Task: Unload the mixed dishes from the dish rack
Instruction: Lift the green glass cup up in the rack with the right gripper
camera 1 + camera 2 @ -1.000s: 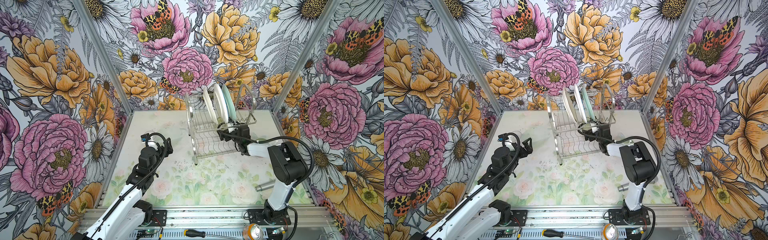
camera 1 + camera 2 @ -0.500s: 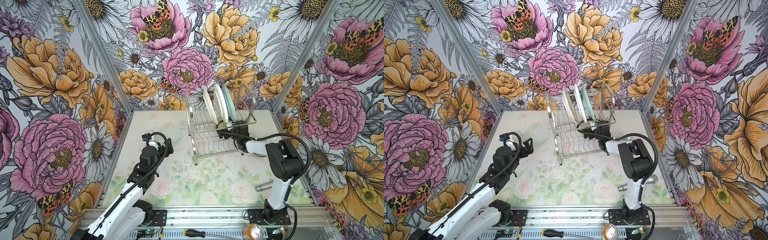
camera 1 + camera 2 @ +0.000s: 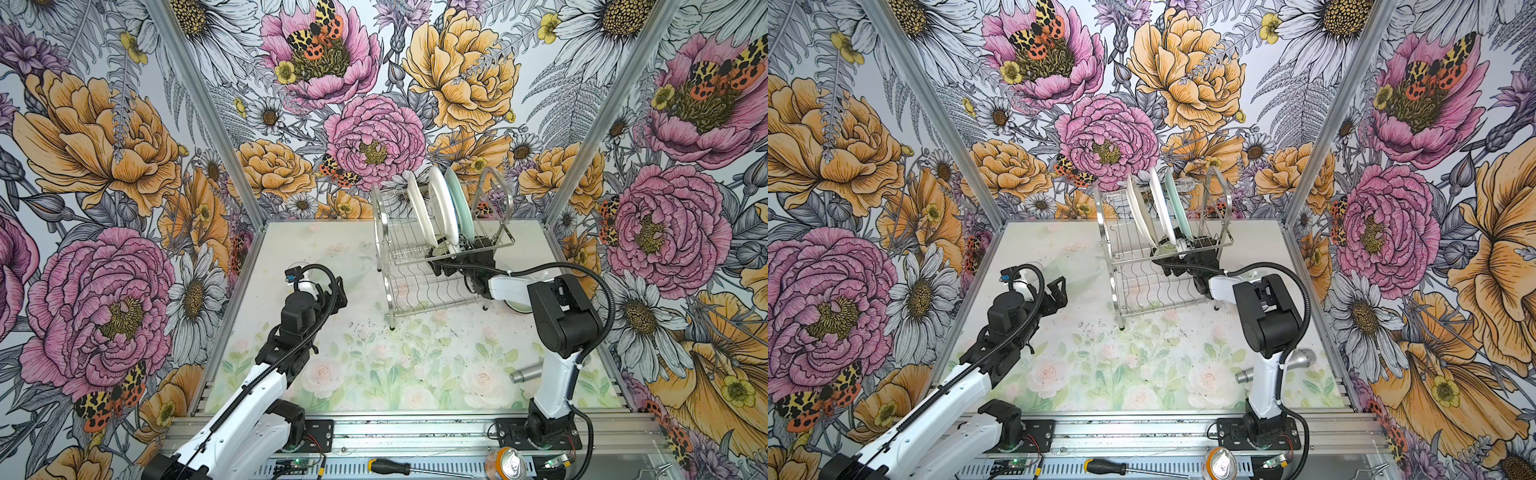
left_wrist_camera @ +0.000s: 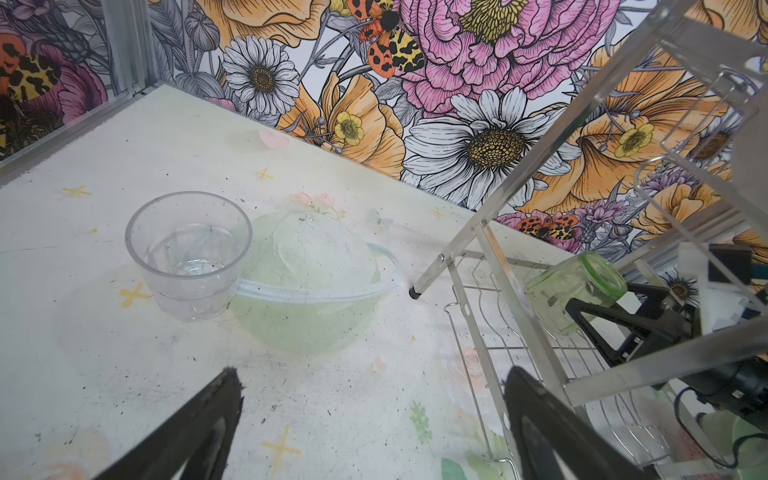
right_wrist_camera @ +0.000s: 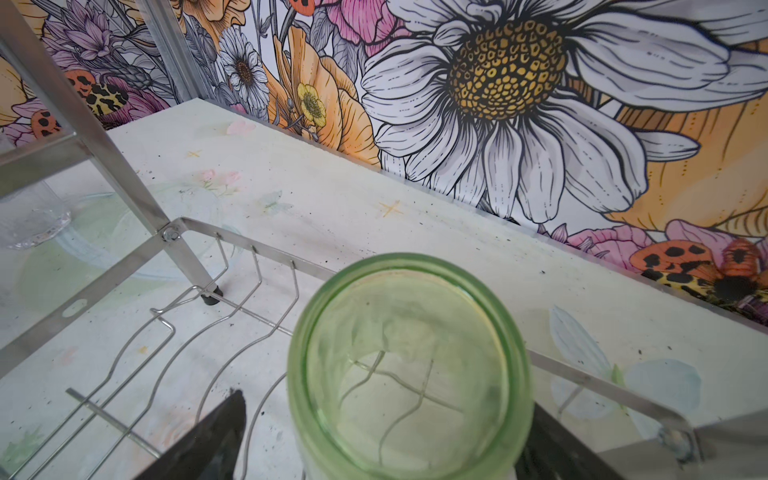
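The green tumbler leans its rim toward my right gripper. I should stand the tumbler upright, back off and take it nearer the tumbler's rim (image 4: 574, 286).
The dish rack (image 3: 415, 286) stands at the back of the table, right of the middle. Three plates stand on edge in its upper shelf: cream (image 3: 419, 212), white (image 3: 441, 208), mint green (image 3: 460, 205). A green tumbler (image 5: 409, 365) sits tilted on the lower wire shelf, also seen from the left wrist (image 4: 575, 291). My right gripper (image 5: 386, 415) is inside the lower tier (image 3: 451, 259), open, one finger on each side of the tumbler. On the table left of the rack stands a clear glass (image 4: 189, 253). My left gripper (image 4: 372, 382) hovers open and empty short of the glass (image 3: 334, 291).
A grey metal cylinder (image 3: 525, 374) lies at the front right by the right arm's base. A round pale dish (image 3: 519, 306) shows partly behind the right forearm. A screwdriver (image 3: 390, 467) and a can (image 3: 509, 461) lie on the front rail. The rack's leg (image 4: 413, 293) stands near the pale green print on the table.
My right gripper has pushed further into the rack's lower tier, up to the green tumbler, and its jaws have widened a little. The left arm has barely moved.
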`<state>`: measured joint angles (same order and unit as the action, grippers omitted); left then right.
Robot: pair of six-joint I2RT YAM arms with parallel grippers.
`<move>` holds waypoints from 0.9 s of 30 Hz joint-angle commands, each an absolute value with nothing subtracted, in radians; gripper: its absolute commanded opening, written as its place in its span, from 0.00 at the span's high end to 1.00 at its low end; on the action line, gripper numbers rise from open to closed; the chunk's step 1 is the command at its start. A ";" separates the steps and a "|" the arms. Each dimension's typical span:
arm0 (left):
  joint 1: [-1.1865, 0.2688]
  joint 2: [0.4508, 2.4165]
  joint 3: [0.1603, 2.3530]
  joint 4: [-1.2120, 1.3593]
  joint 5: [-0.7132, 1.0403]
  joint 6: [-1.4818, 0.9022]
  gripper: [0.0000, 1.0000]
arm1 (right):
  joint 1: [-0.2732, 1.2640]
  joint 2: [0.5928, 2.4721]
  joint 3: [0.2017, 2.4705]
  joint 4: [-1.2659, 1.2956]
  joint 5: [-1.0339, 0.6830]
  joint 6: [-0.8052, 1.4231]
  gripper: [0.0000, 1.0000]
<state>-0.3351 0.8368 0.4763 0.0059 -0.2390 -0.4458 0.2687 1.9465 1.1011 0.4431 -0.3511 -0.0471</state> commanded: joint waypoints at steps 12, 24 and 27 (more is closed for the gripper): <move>-0.322 0.855 0.477 0.034 -0.227 -0.440 0.01 | 0.255 2.011 1.221 0.333 -0.341 -0.035 0.03; -0.322 0.827 0.466 0.033 -0.242 -0.437 0.01 | 0.255 2.013 1.225 0.329 -0.342 -0.032 0.10; -0.321 0.836 0.470 0.030 -0.237 -0.437 0.01 | 0.255 2.011 1.223 0.331 -0.344 -0.034 0.13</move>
